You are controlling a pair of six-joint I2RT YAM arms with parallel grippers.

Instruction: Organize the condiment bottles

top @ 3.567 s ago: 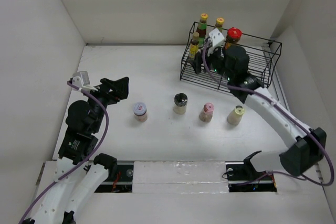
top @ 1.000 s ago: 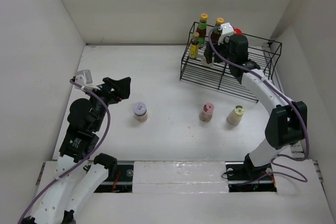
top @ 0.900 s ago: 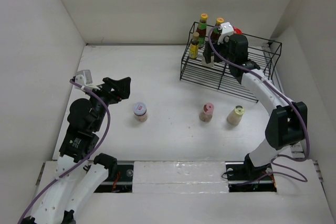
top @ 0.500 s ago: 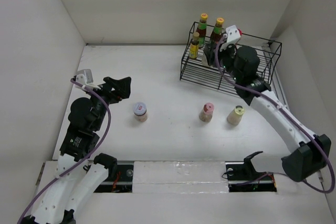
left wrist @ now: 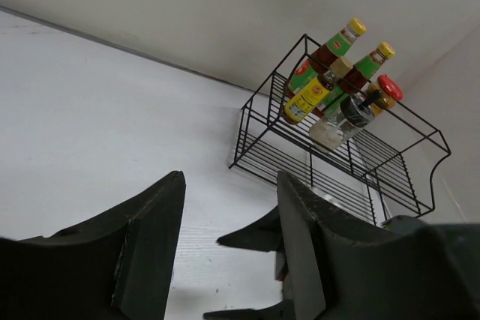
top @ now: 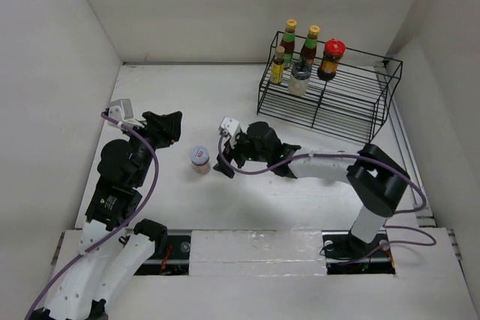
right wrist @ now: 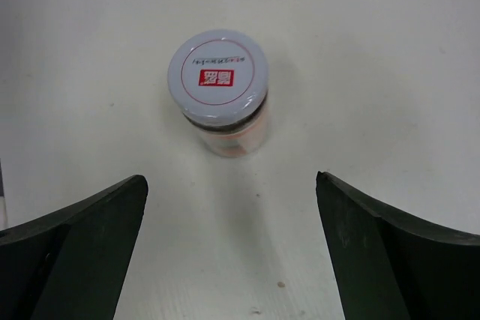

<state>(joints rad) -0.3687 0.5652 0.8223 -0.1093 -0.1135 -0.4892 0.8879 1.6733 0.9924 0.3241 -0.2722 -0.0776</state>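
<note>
My right gripper is to go to the white-lidded jar next and close on the jar's body (top: pixel 202 166) (right wrist: pixel 237 137), just below its lid.
A white-lidded jar (top: pixel 199 159) stands on the table, and in the right wrist view this jar (right wrist: pixel 217 88) sits just ahead of the gap between the fingers. My right gripper (top: pixel 220 157) (right wrist: pixel 229 177) is open wide beside it, touching nothing. Two tall yellow-capped bottles (top: pixel 289 37) (top: pixel 310 41), a small yellow bottle (top: pixel 278 65), a grey-topped grinder (top: pixel 300 79) and a red-lidded jar (top: pixel 331 58) stand in the black wire rack (top: pixel 330 103). My left gripper (top: pixel 166 127) (left wrist: pixel 229 177) hovers left of the white-lidded jar, fingers apart and empty.
My right arm (top: pixel 322 164) stretches low across the middle of the table from the right. White walls close in the table on the left, back and right. The rack (left wrist: pixel 337 177) has bare shelf room on its right side.
My right arm left the rack and swung down to the left, and its gripper opened wider near the white-lidded jar. The grinder now stands with the bottles and the red-lidded jar in the rack. My left fingers drew closer together.
</note>
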